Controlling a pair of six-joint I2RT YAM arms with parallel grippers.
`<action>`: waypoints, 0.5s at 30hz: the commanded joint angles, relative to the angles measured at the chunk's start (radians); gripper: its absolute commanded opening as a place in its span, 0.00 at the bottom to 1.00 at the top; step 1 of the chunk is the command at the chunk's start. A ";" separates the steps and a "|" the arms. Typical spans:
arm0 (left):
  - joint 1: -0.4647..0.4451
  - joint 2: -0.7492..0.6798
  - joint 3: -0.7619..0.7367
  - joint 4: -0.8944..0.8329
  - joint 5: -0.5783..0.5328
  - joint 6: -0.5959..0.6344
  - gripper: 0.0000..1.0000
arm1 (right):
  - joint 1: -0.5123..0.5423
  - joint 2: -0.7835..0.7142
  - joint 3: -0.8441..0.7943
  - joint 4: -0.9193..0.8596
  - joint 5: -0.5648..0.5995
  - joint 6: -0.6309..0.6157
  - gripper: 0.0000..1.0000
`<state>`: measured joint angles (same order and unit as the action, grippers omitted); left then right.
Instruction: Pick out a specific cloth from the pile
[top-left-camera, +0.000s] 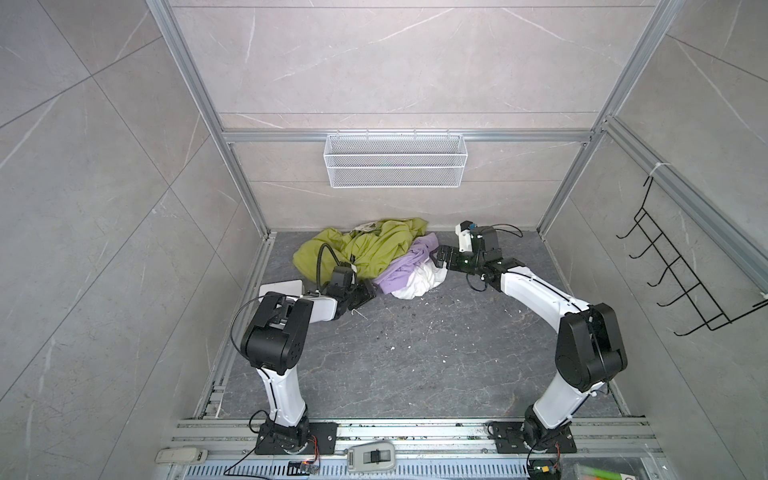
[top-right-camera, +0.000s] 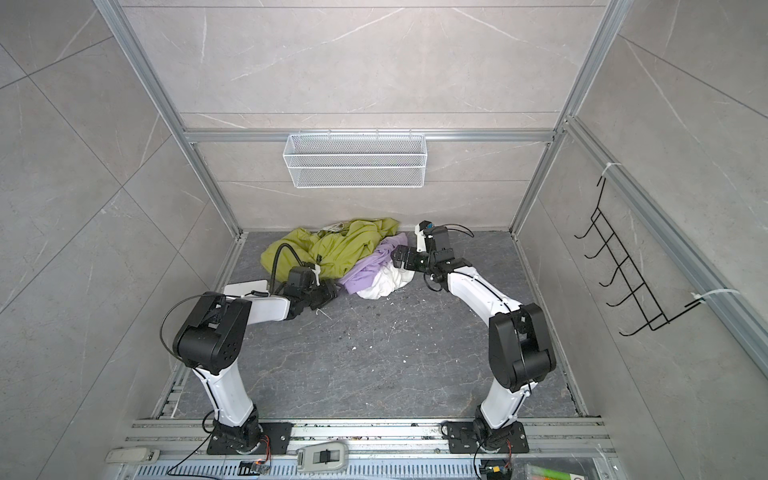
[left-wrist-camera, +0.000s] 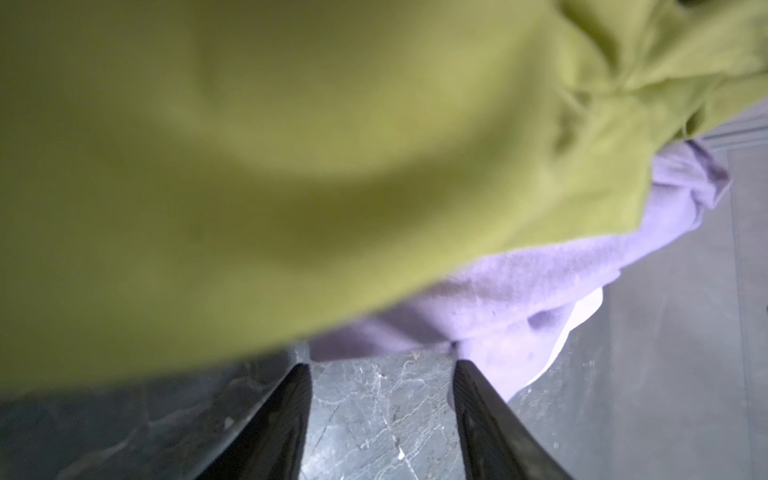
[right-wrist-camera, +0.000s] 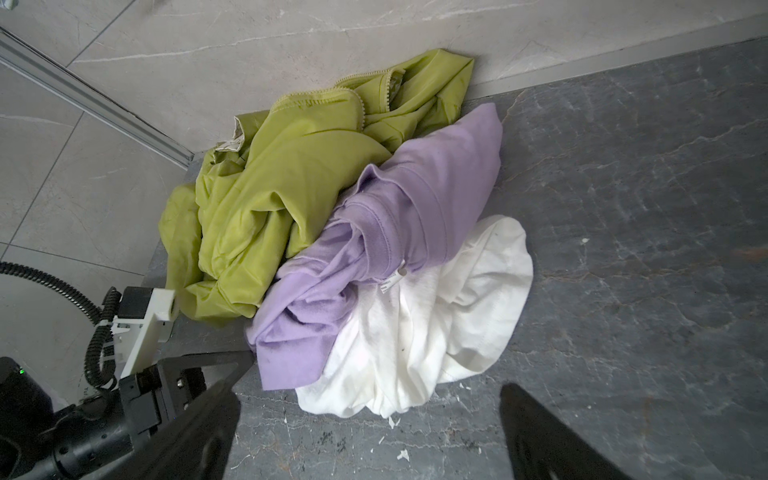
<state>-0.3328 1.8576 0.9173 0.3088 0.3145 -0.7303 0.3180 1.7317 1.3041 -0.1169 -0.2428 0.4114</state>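
The floor shows between my left gripper's open fingers, short of the lilac cloth, so I should move that gripper further in and close it on the lilac cloth's near edge (left-wrist-camera: 444, 336).
The pile lies on the dark floor against the back wall. Its olive-green garment (top-left-camera: 374, 249) (right-wrist-camera: 270, 187) is on the left and a white garment (top-left-camera: 419, 284) (right-wrist-camera: 436, 332) at the front right. The lilac cloth (top-left-camera: 399, 274) (top-right-camera: 368, 272) (right-wrist-camera: 436, 187) lies between them, partly under the green and over the white. My left gripper (top-left-camera: 371, 291) (left-wrist-camera: 382, 365) sits low at the cloth's (left-wrist-camera: 498, 299) left edge. It is open, with bare floor between its fingers. My right gripper (top-left-camera: 436, 261) (right-wrist-camera: 370, 388) hovers at the pile's right side, wide open and holding nothing.
A white wire basket (top-left-camera: 395, 160) hangs on the back wall above the pile. A black hook rack (top-left-camera: 681, 270) hangs on the right wall. A flat white object (top-left-camera: 282, 286) lies behind the left arm. Aluminium frame posts stand at the back corners.
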 joint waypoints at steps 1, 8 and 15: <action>-0.028 -0.044 0.046 -0.089 -0.041 0.112 0.65 | 0.002 -0.023 -0.009 -0.005 0.001 0.001 1.00; -0.037 0.016 0.102 -0.103 -0.053 0.155 0.63 | 0.003 -0.031 -0.010 -0.011 -0.001 0.003 1.00; -0.039 0.055 0.140 -0.109 -0.063 0.177 0.54 | 0.003 -0.033 -0.016 -0.012 0.001 0.000 1.00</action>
<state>-0.3733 1.9003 1.0313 0.2085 0.2634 -0.5930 0.3176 1.7313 1.2995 -0.1173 -0.2432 0.4114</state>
